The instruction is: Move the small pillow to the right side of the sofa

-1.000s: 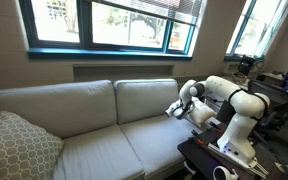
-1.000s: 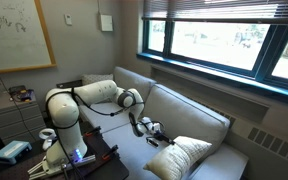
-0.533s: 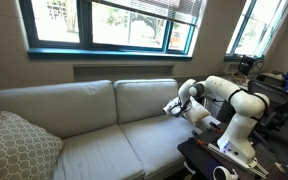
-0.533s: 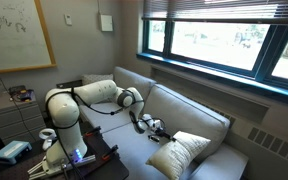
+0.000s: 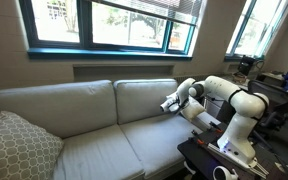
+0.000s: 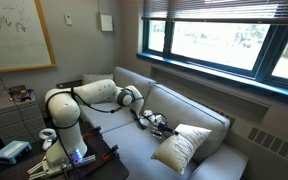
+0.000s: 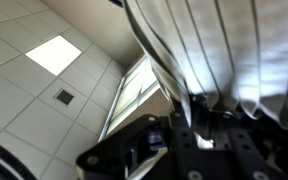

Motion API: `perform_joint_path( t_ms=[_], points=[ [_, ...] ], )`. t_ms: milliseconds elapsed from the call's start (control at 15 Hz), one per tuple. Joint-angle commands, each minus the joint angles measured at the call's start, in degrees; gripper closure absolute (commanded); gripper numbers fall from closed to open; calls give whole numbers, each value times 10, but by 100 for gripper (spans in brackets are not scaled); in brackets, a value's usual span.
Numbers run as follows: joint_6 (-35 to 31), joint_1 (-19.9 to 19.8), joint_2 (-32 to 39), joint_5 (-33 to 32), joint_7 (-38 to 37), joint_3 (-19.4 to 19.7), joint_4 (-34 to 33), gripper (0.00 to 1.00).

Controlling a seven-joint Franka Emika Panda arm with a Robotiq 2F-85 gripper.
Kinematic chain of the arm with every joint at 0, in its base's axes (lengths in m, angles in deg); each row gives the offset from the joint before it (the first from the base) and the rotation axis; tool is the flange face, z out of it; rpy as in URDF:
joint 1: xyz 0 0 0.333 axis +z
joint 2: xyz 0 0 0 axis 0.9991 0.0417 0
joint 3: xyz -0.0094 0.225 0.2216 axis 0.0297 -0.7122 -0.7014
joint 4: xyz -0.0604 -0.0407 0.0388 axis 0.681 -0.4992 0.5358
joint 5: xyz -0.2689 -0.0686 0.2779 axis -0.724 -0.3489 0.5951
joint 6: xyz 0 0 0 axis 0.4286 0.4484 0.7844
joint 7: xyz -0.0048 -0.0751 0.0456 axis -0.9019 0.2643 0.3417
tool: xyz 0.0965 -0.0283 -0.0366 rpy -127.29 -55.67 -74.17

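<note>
I should release the small pillow on the seat [image 5: 190, 119] against the sofa's arm beside the robot.
The light grey-beige sofa [image 5: 84, 125] shows in both exterior views [image 6: 199, 118]. My gripper [image 5: 170, 102] hovers at the sofa's end beside the robot, close to the back cushion and above the seat; it also shows in an exterior view [image 6: 156, 122]. A small white pillow sits at its tip, held between the jaws. No small plain white pillow shows clearly on the seat. The wrist view points up at the ceiling and window blinds; the gripper's dark parts show at the bottom, its jaws nearly closed on the small white pillow, which fills the right of the view.
A large grey pillow with a white lattice pattern [image 5: 16, 146] leans at the sofa's far end, also seen in an exterior view [image 6: 181, 148]. The robot's base and a dark table [image 5: 219, 150] stand beside the near arm. A window runs above the sofa back.
The gripper has risen a little and moved toward the back cushion, the small white pillow moving with it. In an exterior view the large pillow has not moved.
</note>
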Motion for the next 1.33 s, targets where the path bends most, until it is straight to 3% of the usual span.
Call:
perform_joint_path(
  t_ms=[0,733,800,867,933,1000,1067,1133,1267],
  points=[
    [10,12,0,-24,17,24,9,94],
    [-18,-4,5,-34,43,17,33,92],
    [-1,-25,5,-63,46,-11,31,66],
    [-18,-7,5,-39,47,16,36,65],
    [-17,-9,5,-42,49,14,37,60],
    [-16,-11,5,-42,52,16,38,53],
    [2,-33,5,-71,56,-13,35,45],
    [-13,-16,5,-47,55,15,38,38],
    [-15,-24,5,-44,61,10,34,23]
  ],
)
